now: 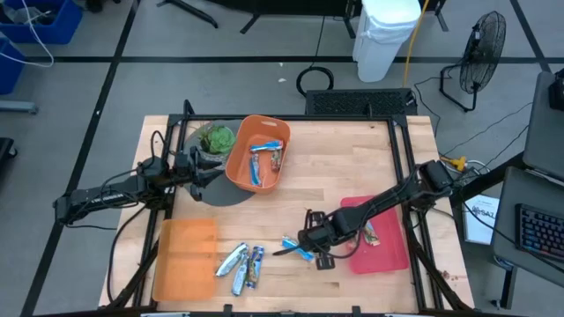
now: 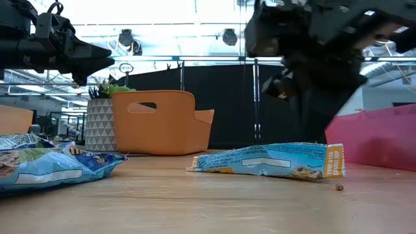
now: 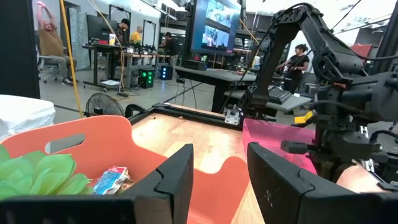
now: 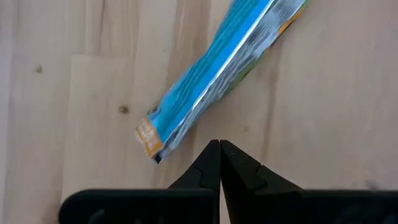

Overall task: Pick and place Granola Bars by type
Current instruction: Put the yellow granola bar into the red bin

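The robot's right gripper is closed beside the blue granola bar, so it should open and grip the bar near its orange end [image 4: 163, 129] before lifting it.
A bright blue granola bar [image 4: 214, 74] lies flat on the wooden table [image 1: 352, 167], also visible in the low view [image 2: 266, 160]. My right gripper [image 4: 219, 148] hovers shut just above it, its tips beside the bar's near end without touching. Two or three silver and blue bars [image 1: 242, 264] lie near the table's near edge. More bars [image 1: 264, 158] sit inside the orange basket [image 1: 238, 163]. A brownish bar [image 1: 372, 234] lies on the pink tray [image 1: 392, 251]. My left gripper [image 3: 219, 171] is open, held above the basket's left rim.
A potted green plant [image 1: 214, 138] stands at the basket's far left. A flat orange tray [image 1: 183, 255] lies at the near left corner. Bare wood lies between the basket and the pink tray. People work at desks in the room beyond.
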You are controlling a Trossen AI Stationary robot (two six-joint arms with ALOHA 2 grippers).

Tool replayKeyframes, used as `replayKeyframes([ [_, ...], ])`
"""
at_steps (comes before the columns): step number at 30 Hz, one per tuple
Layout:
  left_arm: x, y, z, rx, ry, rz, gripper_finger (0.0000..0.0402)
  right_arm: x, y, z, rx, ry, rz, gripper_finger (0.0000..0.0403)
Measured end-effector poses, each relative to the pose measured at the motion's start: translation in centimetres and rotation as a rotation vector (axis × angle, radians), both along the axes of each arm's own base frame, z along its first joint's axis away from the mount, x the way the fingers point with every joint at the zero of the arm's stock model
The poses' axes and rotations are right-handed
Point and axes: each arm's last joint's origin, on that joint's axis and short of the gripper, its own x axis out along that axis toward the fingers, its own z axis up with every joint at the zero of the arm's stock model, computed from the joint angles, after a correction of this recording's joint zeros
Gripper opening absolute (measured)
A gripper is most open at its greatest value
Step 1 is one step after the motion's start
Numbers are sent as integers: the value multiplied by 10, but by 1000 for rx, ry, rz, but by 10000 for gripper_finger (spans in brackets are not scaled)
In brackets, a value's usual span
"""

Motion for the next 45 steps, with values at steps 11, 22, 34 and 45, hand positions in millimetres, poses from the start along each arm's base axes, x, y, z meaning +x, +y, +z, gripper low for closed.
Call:
replayKeyframes([
  [11,0,0,0,0,0,0,154,-3,8,-3,215,74,-82,0],
  [22,0,0,0,0,0,0,154,3,2,-2,274,81,-166,0],
  [34,0,0,0,0,0,0,154,6,0,-1,300,59,-153,140],
  [45,0,0,0,0,0,0,154,1,-5,-27,403,-44,-232,232],
])
